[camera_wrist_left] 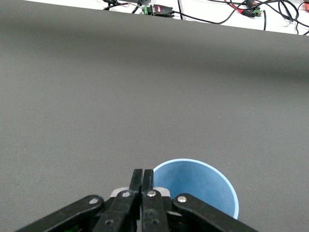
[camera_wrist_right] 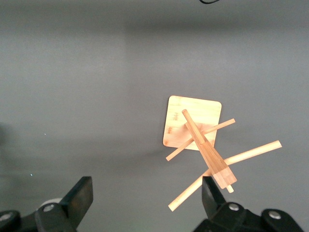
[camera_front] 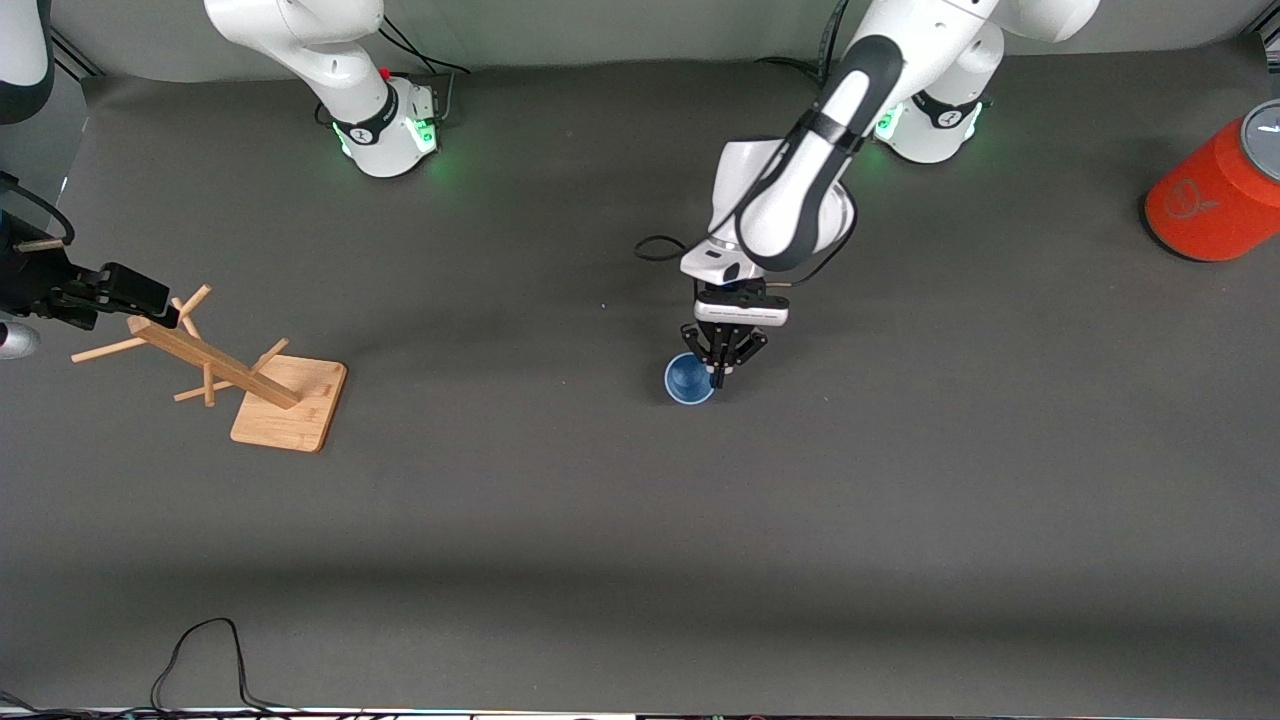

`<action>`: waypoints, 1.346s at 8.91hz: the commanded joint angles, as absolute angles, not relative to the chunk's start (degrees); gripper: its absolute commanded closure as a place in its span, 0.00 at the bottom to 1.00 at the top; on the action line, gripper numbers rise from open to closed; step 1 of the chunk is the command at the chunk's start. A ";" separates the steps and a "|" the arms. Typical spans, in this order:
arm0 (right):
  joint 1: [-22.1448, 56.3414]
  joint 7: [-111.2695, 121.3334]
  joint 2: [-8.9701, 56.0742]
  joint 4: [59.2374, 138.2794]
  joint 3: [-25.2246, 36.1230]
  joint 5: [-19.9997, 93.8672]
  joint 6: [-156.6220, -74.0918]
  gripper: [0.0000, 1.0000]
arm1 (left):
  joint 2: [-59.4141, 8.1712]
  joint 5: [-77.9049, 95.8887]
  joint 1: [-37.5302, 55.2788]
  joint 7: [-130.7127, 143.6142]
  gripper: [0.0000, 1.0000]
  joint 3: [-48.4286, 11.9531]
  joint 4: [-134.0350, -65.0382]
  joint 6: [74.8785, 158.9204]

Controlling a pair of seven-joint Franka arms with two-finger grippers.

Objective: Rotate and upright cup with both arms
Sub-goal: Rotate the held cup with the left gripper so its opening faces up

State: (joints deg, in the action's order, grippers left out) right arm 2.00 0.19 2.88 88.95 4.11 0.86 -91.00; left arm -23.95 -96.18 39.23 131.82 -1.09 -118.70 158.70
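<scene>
My left gripper should set the pale blue cup down on the grey mat (camera_front: 660,370) beside its fingertips, toward the wooden rack.
The pale blue cup (camera_front: 688,381) is held by my left gripper above the grey mat near the table's middle, its dark blue inside facing up. In the left wrist view the cup (camera_wrist_left: 198,186) shows its open mouth right beside my fingers. My left gripper (camera_front: 718,377) points down at the cup's rim on the side toward the left arm's end. Its fingers (camera_wrist_left: 136,180) are pressed together, shut on the cup's rim. My right gripper (camera_front: 160,308) hangs open over the top of a wooden rack at the right arm's end, holding nothing. The right wrist view shows its fingers (camera_wrist_right: 83,192) spread wide.
A wooden peg rack (camera_front: 262,384) on a square base stands toward the right arm's end; the right wrist view shows the rack (camera_wrist_right: 195,126) from above. A large orange-red cylinder (camera_front: 1212,198) with a grey top lies at the left arm's end. Cables (camera_front: 205,655) run along the front edge.
</scene>
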 commanded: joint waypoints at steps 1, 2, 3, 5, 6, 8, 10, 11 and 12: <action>2.11 1.23 3.16 88.24 4.04 -0.26 -90.53 0.00 | -25.04 -100.18 41.74 137.97 1.00 -0.53 -118.39 155.67; 2.11 1.23 3.16 88.24 4.04 -0.26 -90.53 0.00 | -25.74 -101.59 42.10 139.03 1.00 -0.53 -118.39 155.39; 2.02 1.23 3.16 88.24 4.04 -0.26 -90.53 0.00 | -25.58 -101.60 41.93 139.13 1.00 -0.61 -118.39 155.74; 2.02 1.23 3.16 88.24 4.04 -0.26 -90.53 0.00 | -24.70 -101.07 41.57 138.96 1.00 -0.62 -118.39 156.53; 2.02 1.14 3.16 88.24 4.39 -0.26 -90.53 0.00 | -24.61 -101.07 41.66 138.61 1.00 -0.62 -118.30 156.53; 2.11 0.79 3.16 88.24 4.31 -0.18 -90.53 0.00 | -24.26 -100.99 42.27 137.47 1.00 -0.79 -117.52 156.27; 2.11 0.88 3.16 88.24 4.39 -0.18 -90.53 0.00 | -24.00 -100.99 44.02 136.41 1.00 -0.79 -116.98 155.66; 2.02 0.79 3.16 88.24 4.39 -0.18 -90.53 0.00 | -23.91 -100.90 44.47 136.23 1.00 -0.79 -117.07 155.48; 2.11 0.62 3.16 88.24 4.39 -0.18 -90.53 0.00 | -23.56 -100.90 44.82 136.23 1.00 -0.79 -117.16 155.39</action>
